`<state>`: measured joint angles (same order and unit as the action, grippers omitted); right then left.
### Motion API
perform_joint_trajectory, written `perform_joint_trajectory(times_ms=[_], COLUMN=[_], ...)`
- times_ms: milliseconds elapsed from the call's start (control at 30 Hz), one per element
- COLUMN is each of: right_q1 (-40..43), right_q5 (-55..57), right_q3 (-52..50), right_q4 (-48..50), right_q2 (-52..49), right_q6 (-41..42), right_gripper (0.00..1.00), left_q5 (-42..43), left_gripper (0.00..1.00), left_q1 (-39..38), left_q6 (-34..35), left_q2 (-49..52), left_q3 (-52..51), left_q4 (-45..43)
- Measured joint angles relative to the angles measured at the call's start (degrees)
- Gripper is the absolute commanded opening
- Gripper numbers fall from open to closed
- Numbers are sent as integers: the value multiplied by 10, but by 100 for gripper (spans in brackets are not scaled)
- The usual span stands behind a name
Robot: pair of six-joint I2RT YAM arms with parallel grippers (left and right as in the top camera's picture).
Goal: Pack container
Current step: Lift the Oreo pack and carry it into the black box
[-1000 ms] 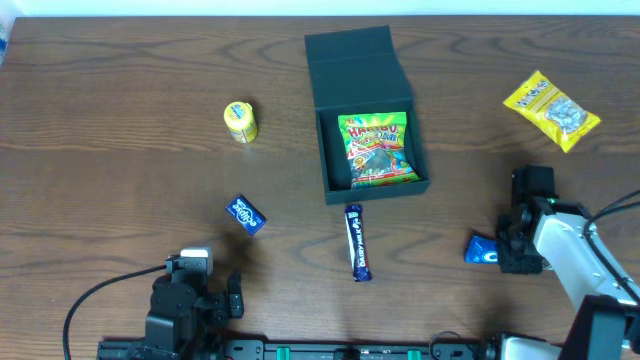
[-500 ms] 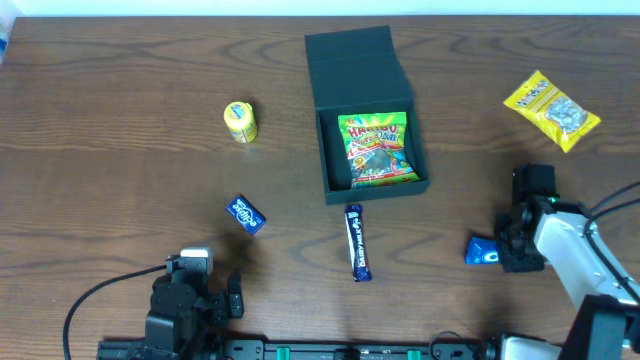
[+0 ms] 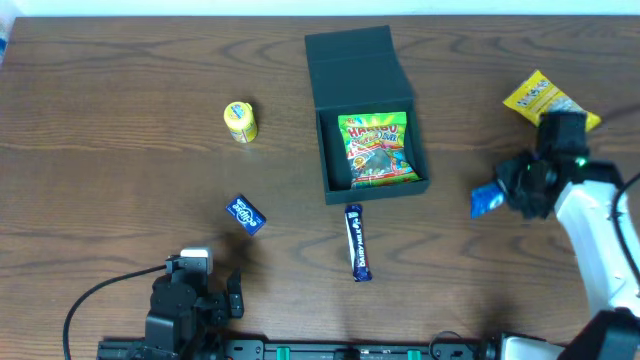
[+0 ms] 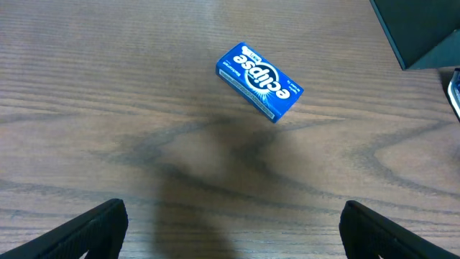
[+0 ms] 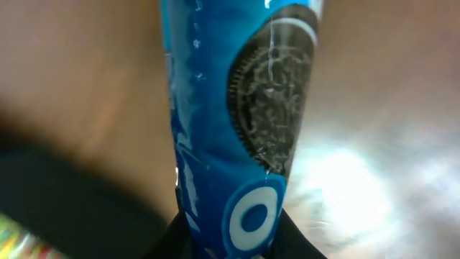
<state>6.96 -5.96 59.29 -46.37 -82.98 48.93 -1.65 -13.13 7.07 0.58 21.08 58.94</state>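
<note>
I should release the Oreo packet, held above the table for now, with my right gripper inside the container (image 3: 332, 160), beside the Haribo packet, toward the yellow round tin.
The dark teal container (image 3: 324, 150) stands open at the table's middle, flap lid laid back, with a colourful Haribo packet (image 3: 378, 150) inside. My right gripper (image 3: 510, 192) is shut on a blue Oreo packet (image 3: 487, 200) and holds it above the table to the right of the container. The Oreo packet fills the right wrist view (image 5: 237, 122). My left gripper (image 4: 230, 230) is open and empty near the front edge, just short of a blue Eclipse gum box (image 4: 259, 80), which also shows in the overhead view (image 3: 245, 215).
A blue chocolate bar (image 3: 357, 241) lies in front of the container. A yellow round tin (image 3: 240, 121) stands at the left. A yellow snack bag (image 3: 545, 103) lies at the far right, just behind my right arm.
My right gripper has lifted the Oreo packet off the table and carried it away from the front edge, toward the container's level. The left arm has not moved.
</note>
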Motion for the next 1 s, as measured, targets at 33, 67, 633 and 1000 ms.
perform_joint_trajectory(times_ms=[33,67,633,1000], right_q1=[-4,-10,-294,-312], right_q5=[-20,-43,-140,-150], right_q3=[18,38,259,360], right_q4=[-3,-9,-90,-105], right_q2=[0,0,-12,-185], right_q6=[-32,-64,-294,-330], right_gripper=[2,2,2,1], left_q5=[0,0,0,0], left_gripper=[95,95,95,95], left_q1=[0,0,0,0], left_q6=[0,0,0,0], left_q2=[0,0,0,0], left_q3=[0,0,0,0], left_q4=[0,0,0,0])
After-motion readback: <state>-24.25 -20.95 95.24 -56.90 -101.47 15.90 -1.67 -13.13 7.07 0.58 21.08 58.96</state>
